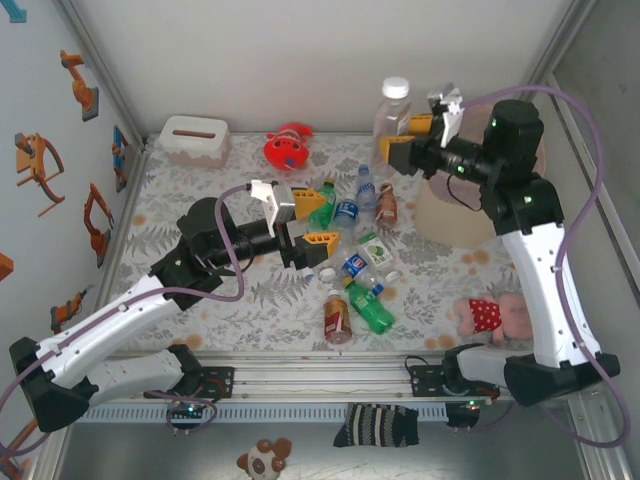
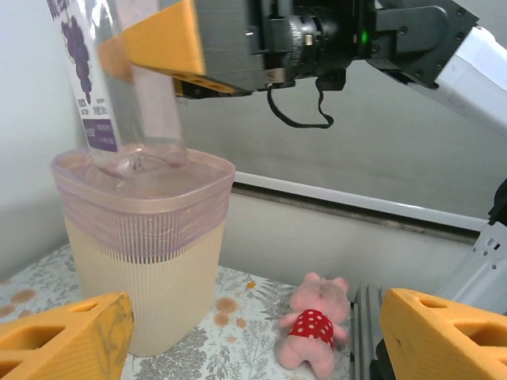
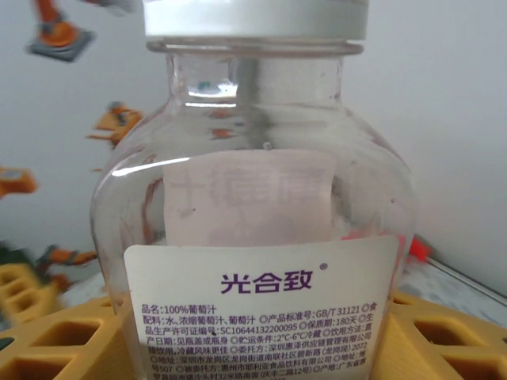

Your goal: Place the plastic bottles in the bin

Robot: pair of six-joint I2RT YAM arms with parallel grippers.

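Observation:
Next, my right gripper lets go of the clear plastic bottle inside the pale pink bin (image 1: pixel 460 160), toward the side closest to the table's bottles.
My right gripper (image 1: pixel 402 140) is shut on a clear plastic bottle (image 1: pixel 392 108) with a white cap and a purple-lettered label (image 3: pixel 253 237), held upright between the yellow fingers (image 3: pixel 63 340). The bottle's base (image 2: pixel 131 119) still hangs short of the mouth of the pale pink bin (image 2: pixel 142 269), to the left of it, which the right arm partly hides in the top view (image 1: pixel 450 220). My left gripper (image 1: pixel 316 222) stands open over several bottles lying mid-table, among them a green one (image 1: pixel 370 310) and a red-labelled one (image 1: pixel 337 315). Nothing is between its fingers (image 2: pixel 63 340).
A white tissue box (image 1: pixel 193 138) and a red plush toy (image 1: pixel 288 148) sit at the back. A pink plush in red spotted shorts (image 1: pixel 488 315) (image 2: pixel 317 332) lies right of the bottles, near the bin. A striped sock (image 1: pixel 375 425) lies off the front edge.

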